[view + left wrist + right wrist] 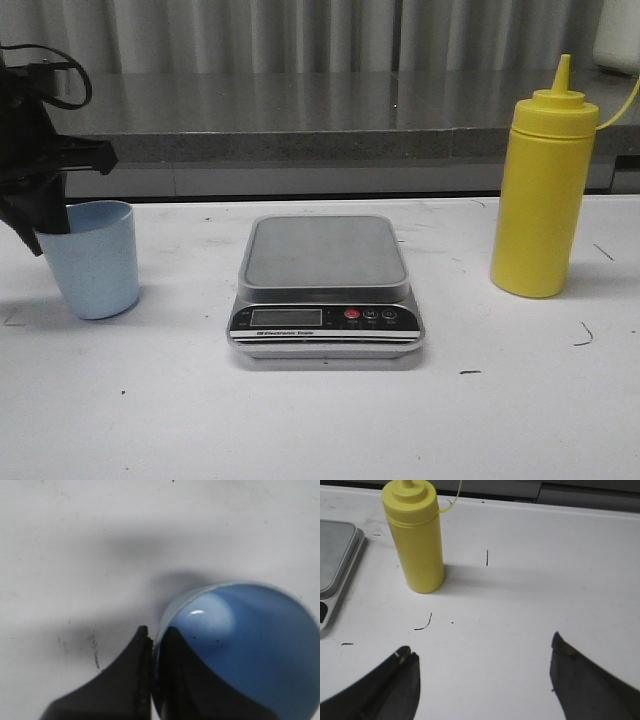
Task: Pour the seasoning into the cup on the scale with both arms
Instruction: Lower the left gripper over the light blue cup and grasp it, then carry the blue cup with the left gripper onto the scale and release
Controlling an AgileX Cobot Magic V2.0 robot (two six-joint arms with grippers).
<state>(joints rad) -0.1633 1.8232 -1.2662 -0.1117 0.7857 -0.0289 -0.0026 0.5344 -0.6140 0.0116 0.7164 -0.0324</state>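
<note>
I will put the light blue cup down on the middle of the silver scale's top plate [320, 249] with my left gripper.
A light blue cup [95, 260] stands on the white table at the left, beside the silver scale [325, 285]. My left gripper [45, 225] is shut on the cup's left rim; in the left wrist view its two fingers pinch the cup's wall [165, 625], one inside and one outside. The cup [240, 645] is empty. The yellow seasoning bottle [543, 190] stands upright at the right of the scale. In the right wrist view my right gripper [482, 655] is open and empty above the table, the bottle [416, 537] some way ahead of it.
A grey counter ledge [320, 125] runs along the back of the table. The scale's edge [335, 560] shows beside the bottle in the right wrist view. Small dark marks [422, 625] dot the table surface.
</note>
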